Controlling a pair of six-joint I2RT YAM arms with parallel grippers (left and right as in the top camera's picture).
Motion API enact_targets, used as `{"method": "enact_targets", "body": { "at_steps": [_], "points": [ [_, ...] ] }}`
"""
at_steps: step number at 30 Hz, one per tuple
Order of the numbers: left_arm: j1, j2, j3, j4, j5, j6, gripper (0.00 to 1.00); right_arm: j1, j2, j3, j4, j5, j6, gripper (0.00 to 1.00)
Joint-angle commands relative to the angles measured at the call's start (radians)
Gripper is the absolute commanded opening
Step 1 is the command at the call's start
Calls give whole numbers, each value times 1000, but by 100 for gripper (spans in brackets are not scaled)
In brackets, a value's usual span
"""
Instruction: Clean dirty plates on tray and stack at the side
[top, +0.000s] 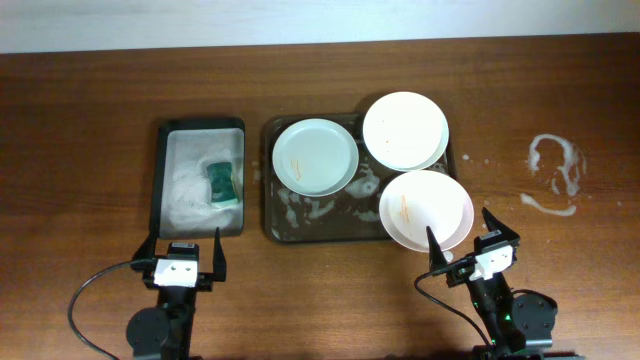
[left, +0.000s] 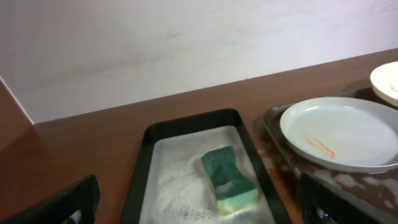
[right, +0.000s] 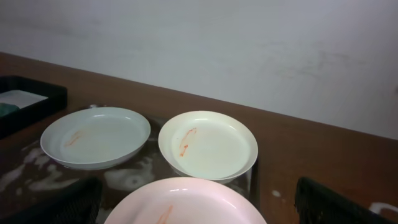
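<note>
The robot's left gripper should next move to the green sponge in the black tray and close across the sponge's middle (top: 222, 185) (left: 229, 178).
Three plates lie on the dark brown tray (top: 277, 225), which has foam patches. A pale greenish plate (top: 316, 155) is at the tray's left; it also shows in the left wrist view (left: 345, 130) and the right wrist view (right: 96, 135). A white plate (top: 405, 130) is at the back right, overhanging the rim (right: 208, 144). A third white plate (top: 426, 208) is at the front right, nearest my right gripper (right: 186, 199). Each shows orange streaks. My left gripper (top: 185, 255) and right gripper (top: 475, 248) are both open and empty, near the table's front edge.
A narrower black tray (top: 165, 180) with foamy water and a green sponge (top: 222, 181) stands left of the brown tray; the sponge also shows in the left wrist view (left: 228, 179). A white foam smear (top: 555, 170) lies on the wooden table at the right.
</note>
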Motion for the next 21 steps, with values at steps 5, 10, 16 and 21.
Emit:
{"method": "enact_targets", "body": {
  "at_steps": [5,10,16,21],
  "points": [
    [2,-2,30,-1,113,-119,99,5,-1,71,5,-25,97,98],
    [2,57,137,-65,146,-127,99,5,45,191,-26,-33,97,98],
    [2,180,303,-151,147,-127,99,5,166,335,-106,-51,96,98],
    [2,323,435,-188,209,-127,99,5,300,455,-167,-135,35,98]
  ]
}}
